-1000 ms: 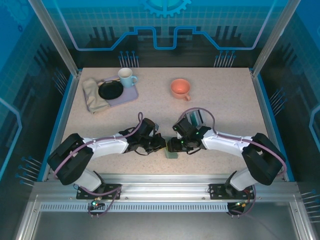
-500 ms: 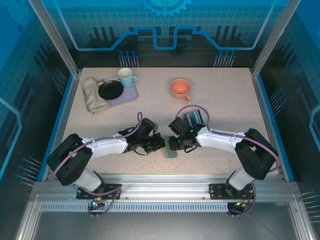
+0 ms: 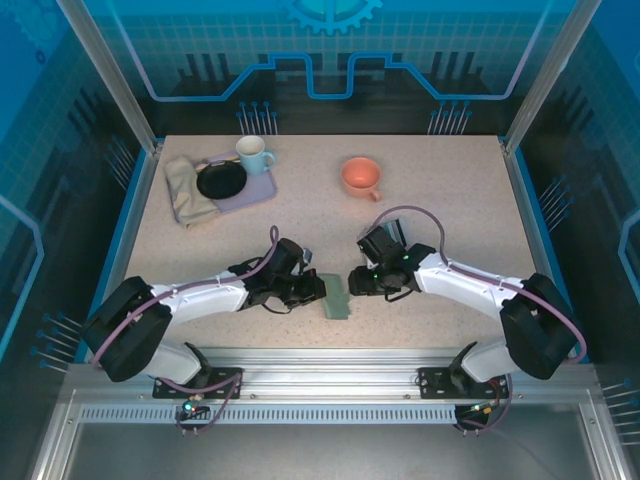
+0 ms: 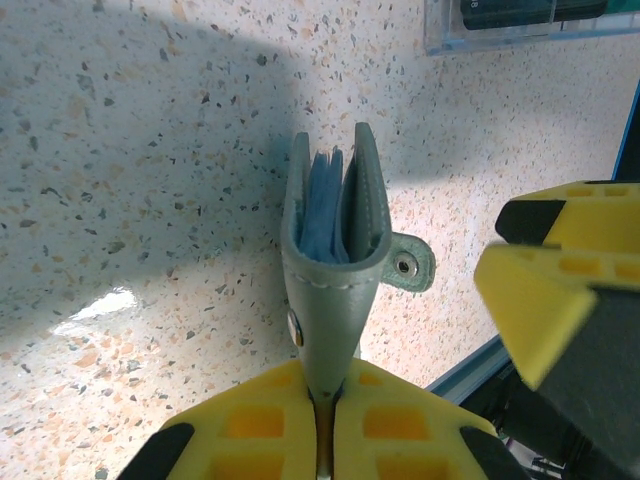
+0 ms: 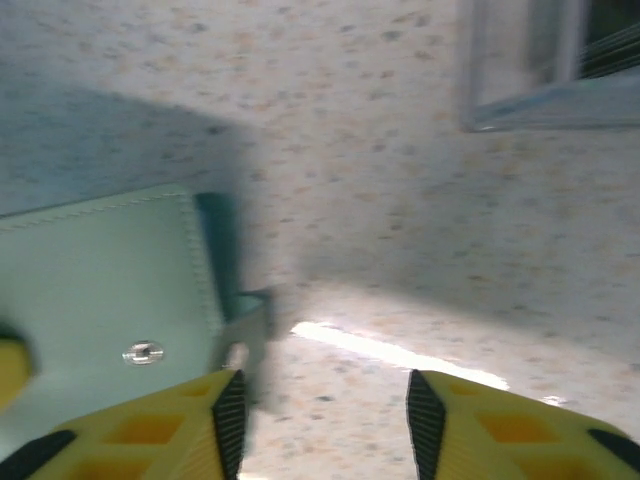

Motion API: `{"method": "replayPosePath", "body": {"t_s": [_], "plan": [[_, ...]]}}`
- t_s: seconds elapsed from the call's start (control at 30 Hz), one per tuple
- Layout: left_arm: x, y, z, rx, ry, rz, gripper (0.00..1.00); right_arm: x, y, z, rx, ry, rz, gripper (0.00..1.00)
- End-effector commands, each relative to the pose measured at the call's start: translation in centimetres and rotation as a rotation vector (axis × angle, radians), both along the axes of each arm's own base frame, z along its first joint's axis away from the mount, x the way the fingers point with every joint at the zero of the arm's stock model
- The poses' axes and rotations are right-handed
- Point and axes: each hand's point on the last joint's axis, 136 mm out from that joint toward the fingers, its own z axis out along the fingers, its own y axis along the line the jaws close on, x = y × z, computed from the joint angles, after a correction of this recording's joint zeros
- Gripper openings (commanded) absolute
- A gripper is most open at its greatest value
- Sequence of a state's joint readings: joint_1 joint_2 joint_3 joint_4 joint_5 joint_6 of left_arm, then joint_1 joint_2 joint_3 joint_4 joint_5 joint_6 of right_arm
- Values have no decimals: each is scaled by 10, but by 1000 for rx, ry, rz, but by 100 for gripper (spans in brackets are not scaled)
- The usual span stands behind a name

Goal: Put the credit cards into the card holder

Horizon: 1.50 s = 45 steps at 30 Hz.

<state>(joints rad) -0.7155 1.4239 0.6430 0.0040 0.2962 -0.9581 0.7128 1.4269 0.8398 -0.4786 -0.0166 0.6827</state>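
The left gripper pinches both flaps of the card holder together, so the right gripper needs to take the snap tab (image 4: pixel 408 263) and the left gripper just one flap.
The grey-green card holder (image 4: pixel 330 280) is held above the speckled table, its bottom edge pinched by my left gripper (image 4: pixel 325 392), which is shut on it. Its two flaps gape slightly, with clear plastic sleeves (image 4: pixel 322 205) tucked between them, and the snap tab (image 4: pixel 413 268) sticks out to the right. From above, the card holder (image 3: pixel 337 298) sits between the two grippers. My right gripper (image 5: pixel 322 415) is open just right of the card holder (image 5: pixel 100 270), with nothing between its fingers. Its yellow finger (image 4: pixel 560 290) also shows in the left wrist view.
A clear plastic box (image 4: pixel 520 25) with dark cards (image 4: pixel 505 10) stands behind the right arm. An orange cup (image 3: pixel 361 177) is at the back centre. A lilac tray (image 3: pixel 262 186) with a black plate (image 3: pixel 221 181), pale mug (image 3: pixel 253 154) and cloth (image 3: pixel 186 190) is at back left.
My right gripper has drawn back to the right, away from the card holder, and opened wider. The left gripper keeps its hold, and more of the holder now shows from above.
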Motion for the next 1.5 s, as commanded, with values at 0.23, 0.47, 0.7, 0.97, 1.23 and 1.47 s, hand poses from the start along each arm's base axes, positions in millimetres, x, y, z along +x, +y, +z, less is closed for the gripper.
{"method": "replayPosePath", "body": {"t_s": [0.23, 0.47, 0.7, 0.97, 1.23, 1.47], "plan": [[1, -4, 9, -16, -16, -37, 11, 0, 28, -14, 39, 102, 71, 58], [1, 0, 6, 10, -15, -27, 15, -7, 22, -26, 19, 136, 40, 26], [-3, 21, -8, 143, 23, 3, 45, -3, 19, 2, 73, 78, 20, 9], [-2, 23, 6, 184, 2, -20, 71, -9, 29, 36, 228, 37, 21, 9], [5, 11, 18, 132, -9, -19, 78, -12, 38, 56, 317, 24, 35, 9], [9, 0, 16, 107, 4, -32, 80, -15, 39, 53, 327, 46, 41, 9]]}}
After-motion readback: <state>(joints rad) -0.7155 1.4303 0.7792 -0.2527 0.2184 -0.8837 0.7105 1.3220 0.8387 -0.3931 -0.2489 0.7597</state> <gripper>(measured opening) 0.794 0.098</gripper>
